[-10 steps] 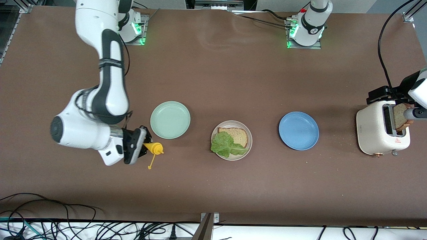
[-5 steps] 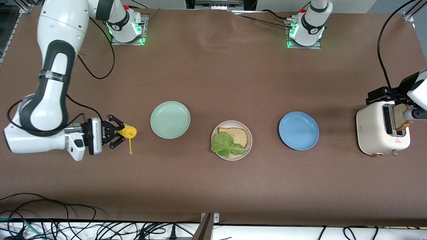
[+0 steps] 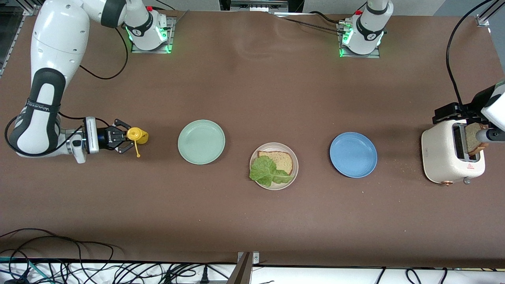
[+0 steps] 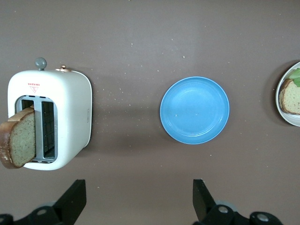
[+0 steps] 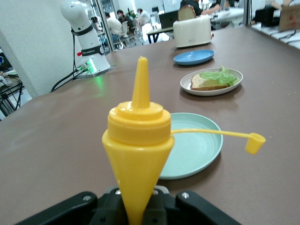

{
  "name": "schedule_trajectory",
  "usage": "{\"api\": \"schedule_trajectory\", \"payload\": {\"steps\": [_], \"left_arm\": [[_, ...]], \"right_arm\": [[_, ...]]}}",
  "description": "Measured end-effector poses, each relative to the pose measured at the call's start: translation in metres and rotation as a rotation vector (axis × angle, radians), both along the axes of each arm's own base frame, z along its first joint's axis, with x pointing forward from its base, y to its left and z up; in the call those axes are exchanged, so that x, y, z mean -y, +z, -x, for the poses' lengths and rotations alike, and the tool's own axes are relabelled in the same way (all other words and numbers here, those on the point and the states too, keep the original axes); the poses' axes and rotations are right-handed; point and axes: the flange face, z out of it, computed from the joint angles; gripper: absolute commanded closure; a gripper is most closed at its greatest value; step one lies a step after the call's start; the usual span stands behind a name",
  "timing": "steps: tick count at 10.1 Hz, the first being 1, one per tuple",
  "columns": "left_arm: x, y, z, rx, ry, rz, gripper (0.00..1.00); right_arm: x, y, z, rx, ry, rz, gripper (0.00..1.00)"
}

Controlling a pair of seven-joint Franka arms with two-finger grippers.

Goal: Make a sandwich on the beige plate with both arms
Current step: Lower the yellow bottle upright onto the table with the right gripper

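My right gripper has the yellow squeeze bottle. It will put the bottle down on the bare table (image 3: 161,140) just short of the mint-green plate.
The beige plate (image 3: 294,158) sits mid-table with one tan bread slice (image 3: 281,159) and a green lettuce leaf (image 3: 266,171) lying partly over it. A second bread slice (image 3: 472,138) stands in the white toaster (image 3: 442,157) at the left arm's end. My left gripper (image 3: 453,112) hovers over the toaster, open and empty (image 4: 138,206). My right gripper (image 3: 125,140) is shut on a yellow squeeze bottle (image 3: 138,135) over the table toward the right arm's end, beside the mint-green plate (image 3: 201,142). The bottle's cap (image 5: 254,142) hangs open on its strap.
A blue plate (image 3: 353,154) lies between the beige plate and the toaster. The left arm's black cord (image 3: 451,67) runs toward the table's corner. Cables (image 3: 79,260) trail along the table edge nearest the front camera.
My right arm has swung the yellow bottle away from the mint-green plate toward its own end of the table, turning it upright. The left arm has not moved.
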Motion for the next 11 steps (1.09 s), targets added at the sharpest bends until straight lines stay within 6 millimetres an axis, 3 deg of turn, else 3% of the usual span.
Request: {"api": "schedule_trajectory", "payload": {"steps": [4,7,11], "left_arm": [[-0.006,0.002,-0.004,0.032,-0.004,-0.051,0.0],[-0.006,0.003,-0.004,0.037,-0.004,-0.052,0.0],[-0.003,0.003,-0.005,0.038,-0.009,-0.051,0.0]], "right_arm": [[0.005,-0.038,0.024,0.07,0.002,-0.102,1.0],[-0.005,-0.077,0.033,0.053,-0.038,-0.217,1.0],[-0.017,-0.088,0.03,0.067,-0.075,-0.26,1.0]]}}
